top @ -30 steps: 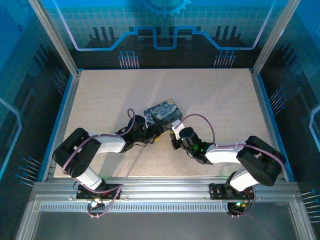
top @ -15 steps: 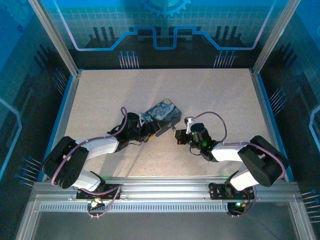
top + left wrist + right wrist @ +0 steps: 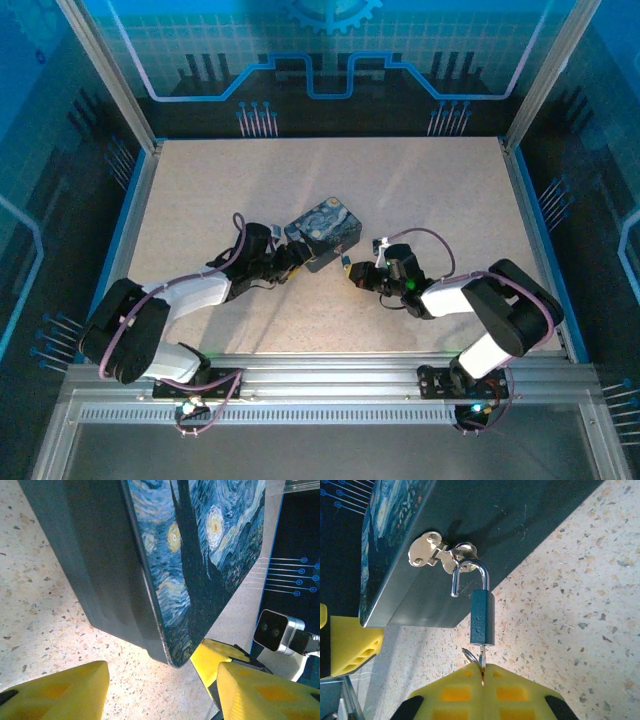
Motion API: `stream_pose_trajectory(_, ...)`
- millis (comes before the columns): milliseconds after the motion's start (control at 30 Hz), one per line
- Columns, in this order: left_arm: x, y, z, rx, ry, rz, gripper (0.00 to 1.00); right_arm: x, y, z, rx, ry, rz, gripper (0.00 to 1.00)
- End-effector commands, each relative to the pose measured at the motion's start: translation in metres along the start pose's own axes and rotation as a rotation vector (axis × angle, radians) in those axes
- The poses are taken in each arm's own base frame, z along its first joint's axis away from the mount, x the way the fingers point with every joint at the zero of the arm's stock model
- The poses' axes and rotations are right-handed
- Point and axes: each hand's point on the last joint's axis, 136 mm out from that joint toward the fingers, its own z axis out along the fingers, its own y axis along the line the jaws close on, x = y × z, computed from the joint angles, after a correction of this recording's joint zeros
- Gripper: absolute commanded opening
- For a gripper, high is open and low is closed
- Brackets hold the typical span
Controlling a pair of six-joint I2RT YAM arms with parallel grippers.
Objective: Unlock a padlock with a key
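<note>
The open shackle hooks through the hasp; my right gripper holds only the key, so I will release it and grip the shackle's bend (image 3: 477, 564).
The padlock (image 3: 482, 617), a small grey-blue block, hangs by its silver shackle (image 3: 470, 575) from the hasp of the starry-night tin (image 3: 400, 520). One shackle leg stands free beside the body. The key (image 3: 482, 656) sits in the padlock's bottom, its ring (image 3: 468, 655) beside it. My right gripper (image 3: 482, 672) is shut on the key, just off the tin's near corner (image 3: 352, 272). My left gripper (image 3: 160, 680) is open, its yellow fingers (image 3: 55, 692) either side of the tin's corner (image 3: 172, 655) without touching it. It sits at the tin's left end (image 3: 290, 258).
The tin (image 3: 325, 232) lies on the speckled table (image 3: 420, 190) near the middle, between both arms. The right arm's yellow finger (image 3: 220, 655) and its wrist camera (image 3: 275, 630) are close beyond the tin's corner. Blue walls ring the table.
My left arm has drawn back leftward and lower along the tin. The right gripper has dropped flatter and shifted slightly, still gripping the key. The tin has slid a little left.
</note>
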Motion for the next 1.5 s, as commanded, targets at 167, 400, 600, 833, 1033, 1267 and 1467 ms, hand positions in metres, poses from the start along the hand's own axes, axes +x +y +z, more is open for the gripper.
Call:
stream_pose_trajectory(167, -0.009, -0.004, -0.008, 0.004, -0.024, 0.012, 0.61, 0.006, -0.010, 0.003, -0.012, 0.021, 0.059, 0.02)
stream_pose_trajectory(400, -0.013, -0.003, -0.009, -0.004, -0.029, 0.012, 0.62, 0.006, -0.012, 0.002, -0.010, 0.025, 0.068, 0.10)
stream_pose_trajectory(600, -0.018, 0.002, -0.010, -0.027, -0.036, 0.019, 0.64, 0.006, -0.018, -0.004, 0.020, 0.022, 0.057, 0.18)
stream_pose_trajectory(833, -0.021, 0.004, -0.009, -0.092, -0.008, 0.076, 0.66, 0.001, -0.020, -0.015, 0.049, 0.007, 0.025, 0.29)
stream_pose_trajectory(1033, -0.028, 0.001, -0.002, -0.113, -0.006, 0.103, 0.67, -0.004, -0.011, -0.023, 0.024, -0.016, -0.029, 0.44)
stream_pose_trajectory(1267, -0.035, 0.001, 0.014, -0.138, 0.017, 0.113, 0.67, -0.011, -0.002, -0.033, 0.002, -0.048, -0.064, 0.73)
stream_pose_trajectory(1467, -0.029, 0.018, 0.015, -0.204, 0.035, 0.139, 0.65, -0.013, 0.007, -0.036, -0.033, -0.052, -0.096, 0.85)
